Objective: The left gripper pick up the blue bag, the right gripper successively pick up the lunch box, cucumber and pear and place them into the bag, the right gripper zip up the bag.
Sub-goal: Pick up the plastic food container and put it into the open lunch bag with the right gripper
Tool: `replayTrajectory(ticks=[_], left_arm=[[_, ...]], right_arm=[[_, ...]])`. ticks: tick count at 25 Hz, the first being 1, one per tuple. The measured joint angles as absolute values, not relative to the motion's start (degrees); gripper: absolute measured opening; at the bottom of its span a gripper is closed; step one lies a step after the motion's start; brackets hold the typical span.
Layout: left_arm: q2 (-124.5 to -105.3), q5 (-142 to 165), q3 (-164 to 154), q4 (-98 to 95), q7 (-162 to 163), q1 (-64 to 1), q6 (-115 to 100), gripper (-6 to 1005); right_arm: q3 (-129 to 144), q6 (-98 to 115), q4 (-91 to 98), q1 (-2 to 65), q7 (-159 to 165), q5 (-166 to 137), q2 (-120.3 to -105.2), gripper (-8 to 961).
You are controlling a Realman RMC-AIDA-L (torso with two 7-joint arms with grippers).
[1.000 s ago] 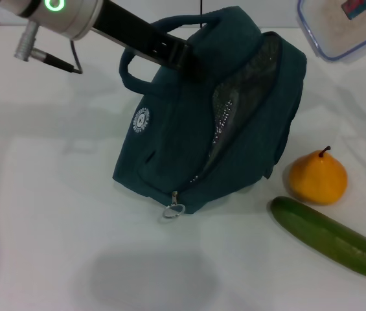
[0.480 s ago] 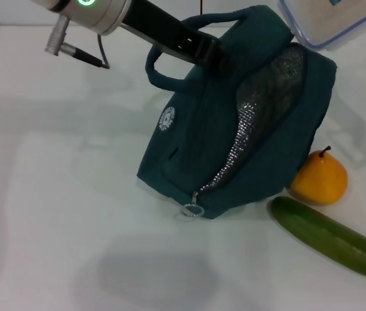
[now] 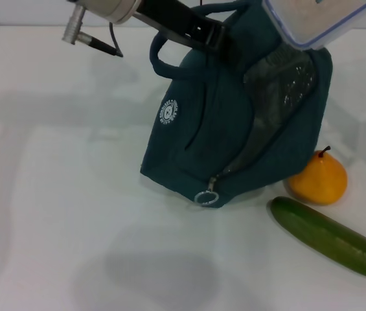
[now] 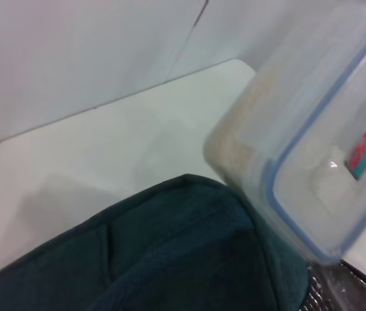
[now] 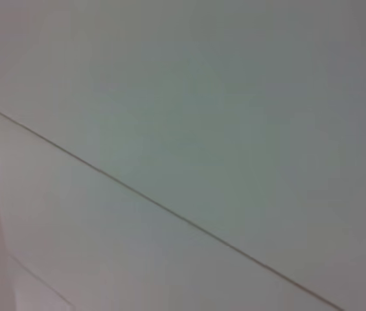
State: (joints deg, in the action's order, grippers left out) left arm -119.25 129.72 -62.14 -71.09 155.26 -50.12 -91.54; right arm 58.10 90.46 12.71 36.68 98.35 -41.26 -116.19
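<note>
The robot's right gripper should release the lunch box inside the blue bag's opening (image 3: 272,88), beside the silver lining.
The blue bag (image 3: 234,123) stands tilted on the white table, its zipper open and the silver lining showing along the opening. My left gripper (image 3: 212,34) is shut on one of its loop handles at the top and holds it up. The lunch box (image 3: 307,19) hangs in the air right over the bag's open mouth, and what holds it is out of view. In the left wrist view the lunch box (image 4: 312,162) is close above the bag (image 4: 170,253). The pear (image 3: 318,177) and the cucumber (image 3: 329,238) lie on the table to the right of the bag. My right gripper is not in view.
The bag's metal ring zipper pull (image 3: 206,197) hangs at its lower front corner. The white table (image 3: 59,194) stretches to the left and front of the bag. The right wrist view shows only a plain wall.
The left arm has moved right and up, dragging the bag to the right. The lunch box has come left and slightly up until it is over the bag's opening.
</note>
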Motion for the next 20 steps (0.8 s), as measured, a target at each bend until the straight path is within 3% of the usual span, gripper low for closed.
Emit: replayTrajectory(ticks=[20], left_arm=[[-118.26, 124.0, -57.4, -68.5, 155.1, -50.4, -90.0, 52]], right_arm=[[63.6, 89.0, 9.6, 37.0, 97.7, -41.9, -116.20, 96]])
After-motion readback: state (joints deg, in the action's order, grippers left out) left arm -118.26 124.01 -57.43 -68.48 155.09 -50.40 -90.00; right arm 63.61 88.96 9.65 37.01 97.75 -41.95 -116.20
